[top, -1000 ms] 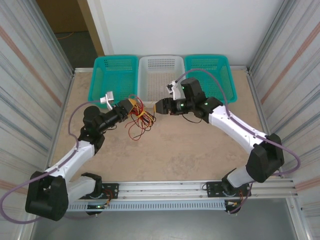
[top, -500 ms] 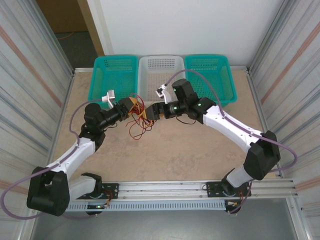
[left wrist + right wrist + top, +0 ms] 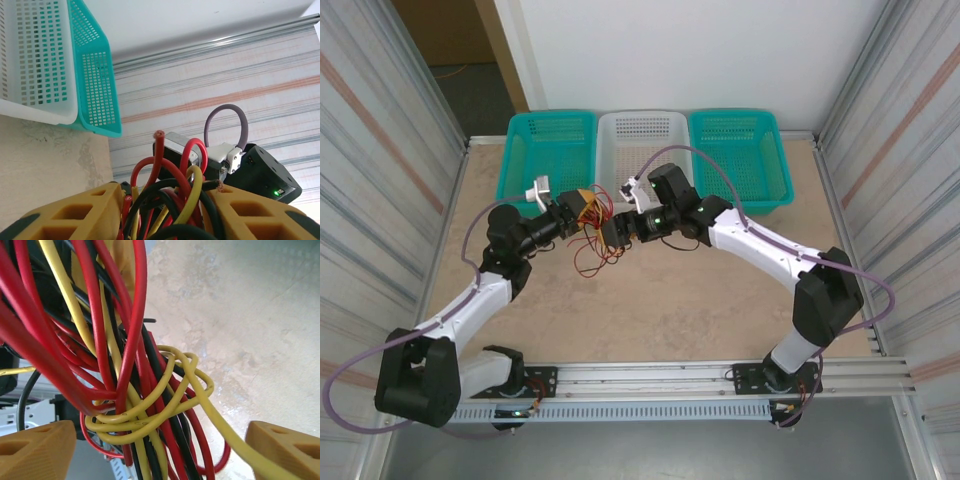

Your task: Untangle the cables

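Observation:
Yellow loops tie the bunch of cables below the robot's left gripper, so the right gripper needs to hold the bunch while the left gripper takes it closer to the loops (image 3: 117,340).
The cables (image 3: 590,256) are a tangled bunch of thin red, yellow and black wires hanging above the table's middle. My left gripper (image 3: 584,206) is shut on the top of the bunch. In the left wrist view, the cables (image 3: 172,190) are pressed between the yellow fingers (image 3: 75,215) of that gripper (image 3: 165,217). My right gripper (image 3: 609,232) is open and pushed up against the bunch from the right. In the right wrist view, the knotted cables (image 3: 135,390) hang between its wide-apart fingers (image 3: 35,452), and one yellow strand runs down to the right finger of this gripper (image 3: 160,452).
Three baskets stand along the far edge: a teal one (image 3: 548,150), a white one (image 3: 642,140) and another teal one (image 3: 738,150). Corrugated metal walls close both sides. The right arm's wrist (image 3: 260,172) sits close behind the bunch in the left wrist view.
My right gripper has moved left up to the bunch and opened wide. The left gripper has kept its hold and shifted slightly right and up.

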Robot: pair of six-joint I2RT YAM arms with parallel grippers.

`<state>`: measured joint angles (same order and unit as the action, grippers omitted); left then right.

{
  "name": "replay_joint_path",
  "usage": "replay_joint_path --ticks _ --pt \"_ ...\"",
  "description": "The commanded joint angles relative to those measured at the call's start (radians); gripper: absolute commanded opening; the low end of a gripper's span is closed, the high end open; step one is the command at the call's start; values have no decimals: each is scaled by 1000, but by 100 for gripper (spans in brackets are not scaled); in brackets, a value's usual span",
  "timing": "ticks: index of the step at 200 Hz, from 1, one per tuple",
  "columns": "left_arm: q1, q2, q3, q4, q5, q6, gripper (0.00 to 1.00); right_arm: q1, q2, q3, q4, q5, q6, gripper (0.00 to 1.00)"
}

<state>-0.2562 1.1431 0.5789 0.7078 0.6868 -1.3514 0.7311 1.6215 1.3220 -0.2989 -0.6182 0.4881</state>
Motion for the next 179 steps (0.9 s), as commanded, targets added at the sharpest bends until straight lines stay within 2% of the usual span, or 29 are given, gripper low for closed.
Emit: replay_joint_path --ticks 1,36,55,69,102,110,120,135,149,153,179 --pt "6 -37 26 52 6 -4 0 -24 -57 -25 23 40 -17 92" --pt "6 -18 3 138 -14 -67 0 -2 -35 -30 71 -28 4 89" --pt "6 5 -2 203 -24 -114 0 23 -3 -6 94 -43 13 81" --pt "6 15 -7 240 -33 -145 0 21 14 -7 140 -63 49 67" --pt "10 13 -13 230 -43 -148 0 8 29 -3 204 -120 97 19" --pt "16 6 -14 201 -45 -137 11 7 23 -2 209 -129 100 10" --pt "23 -5 -24 179 -55 -122 30 4 15 -3 212 -135 104 0" --pt "39 -23 -26 142 -56 -92 67 -9 3 -7 217 -149 117 0" --pt "57 -54 -8 46 -51 -36 88 -23 -6 -13 227 -170 136 0" --pt "61 -65 -2 19 -48 -15 97 -28 -9 -13 226 -174 139 0" --pt "105 -117 48 -125 -14 112 99 -62 -29 -20 223 -210 169 0"
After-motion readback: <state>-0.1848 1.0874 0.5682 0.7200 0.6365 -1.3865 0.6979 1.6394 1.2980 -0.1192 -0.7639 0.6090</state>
